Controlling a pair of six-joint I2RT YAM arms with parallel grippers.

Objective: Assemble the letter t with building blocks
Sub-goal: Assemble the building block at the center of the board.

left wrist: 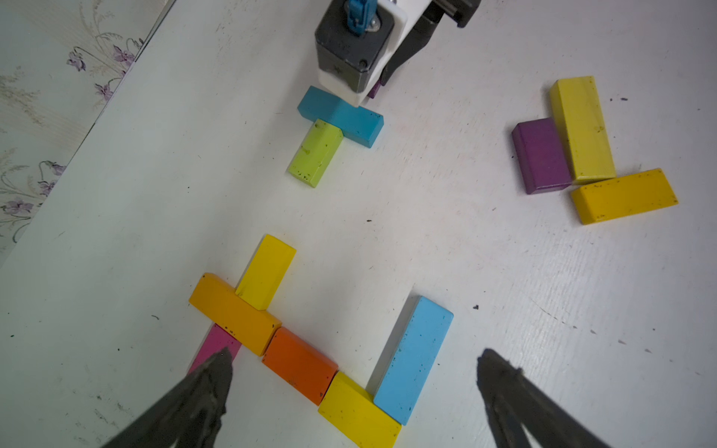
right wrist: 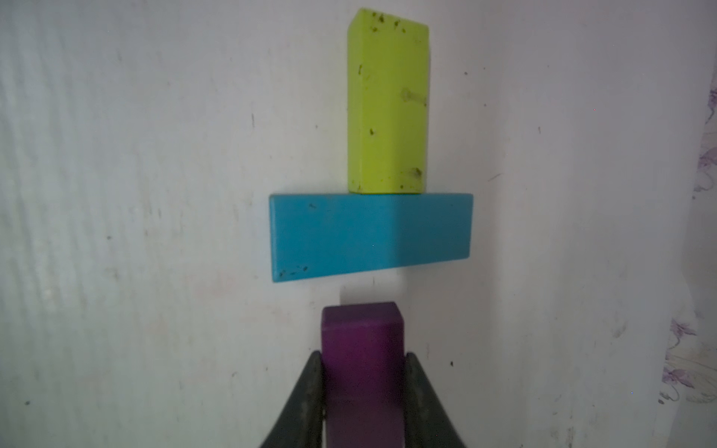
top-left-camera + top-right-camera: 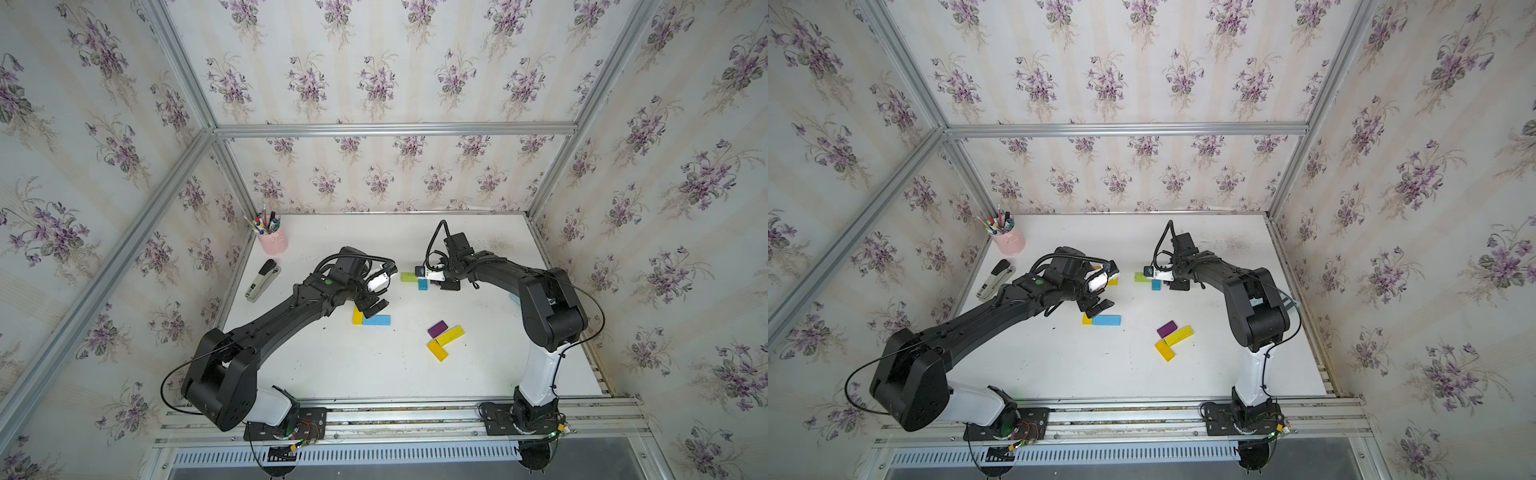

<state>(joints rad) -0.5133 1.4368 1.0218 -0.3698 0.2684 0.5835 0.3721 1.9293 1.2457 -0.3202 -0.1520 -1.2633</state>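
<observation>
My right gripper will set the purple block down so that it rests against the teal block, opposite the lime block [image 3: 433,278] [image 2: 382,347]. The purple block is held low over the table now.
My right gripper [image 2: 362,358] is shut on a purple block [image 2: 361,333], held low over the table just short of a teal block [image 2: 370,236]. A lime block [image 2: 388,104] butts against the teal block's far side; both lie flat, also seen in a top view as lime [image 3: 408,276] and teal [image 3: 422,284]. My left gripper [image 1: 355,360] hangs open above a flat row of blocks: magenta [image 1: 215,343], amber [image 1: 232,312], orange [image 1: 298,364] and yellow [image 1: 359,411]. A light blue block [image 1: 413,358] and a second yellow one [image 1: 265,271] adjoin the row.
A loose purple block [image 3: 437,328], a yellow one [image 3: 450,335] and an amber one [image 3: 437,350] lie together at the front right. A pink pen cup [image 3: 273,241] and a stapler [image 3: 262,280] stand by the left wall.
</observation>
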